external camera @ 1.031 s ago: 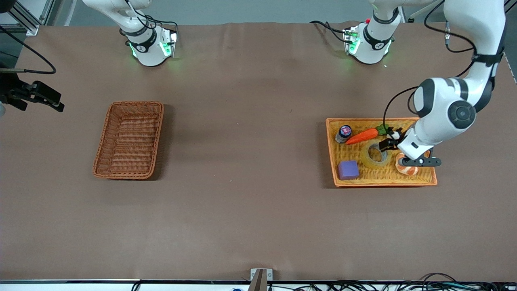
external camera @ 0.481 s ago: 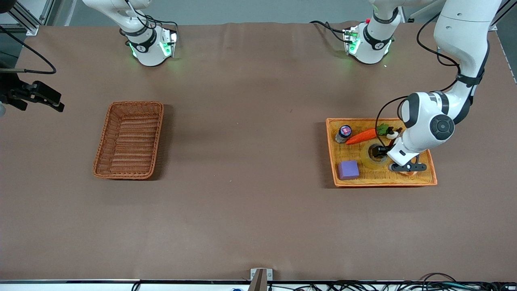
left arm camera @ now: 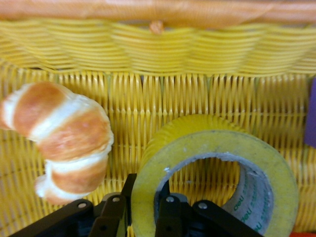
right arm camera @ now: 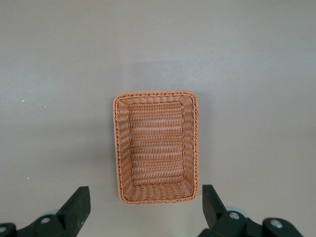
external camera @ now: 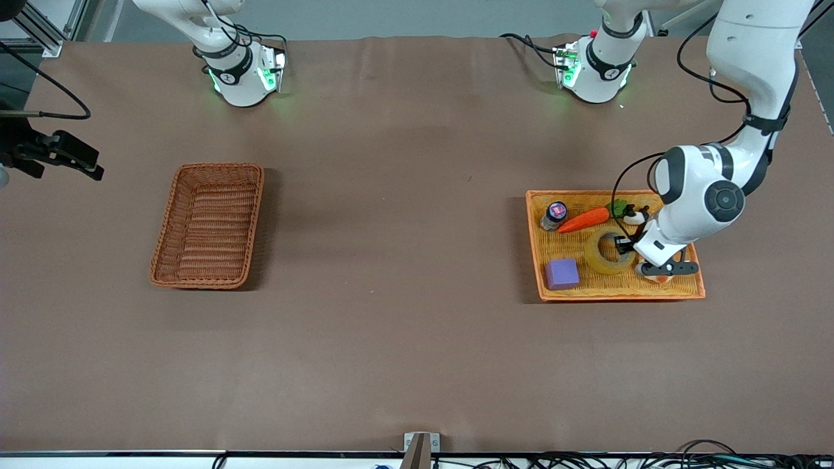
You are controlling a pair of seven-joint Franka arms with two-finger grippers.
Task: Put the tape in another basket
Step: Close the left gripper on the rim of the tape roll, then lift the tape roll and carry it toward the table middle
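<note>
Next, I let go of the tape with my left gripper on the bare table [external camera: 371, 243], in between the orange-yellow tray and the reddish-brown basket.
The tape [external camera: 603, 261], a yellowish ring, lies in the shallow orange-yellow tray [external camera: 619, 292] at the left arm's end of the table. My left gripper [external camera: 624, 246] is shut on the tape's wall, with one finger in the hole and one outside. The left wrist view shows this grip [left arm camera: 143, 212] on the tape [left arm camera: 207, 143]. The dark reddish-brown basket [external camera: 208, 225] stands empty toward the right arm's end. My right gripper [right arm camera: 145, 195] is open and empty, high over the basket [right arm camera: 157, 147]. It is at the left edge of the front view.
The tray also holds a carrot [external camera: 584, 219], a small bottle [external camera: 555, 215], a purple block [external camera: 561, 273] and a croissant [left arm camera: 64, 133] right beside the tape. My black right gripper [external camera: 58, 153] juts in at the table's edge near the right arm's end.
My left gripper came down with one finger into the tape's hole, then slid toward the left arm's end and closed on the ring's wall. The tape shifted slightly. The right arm has not moved.
</note>
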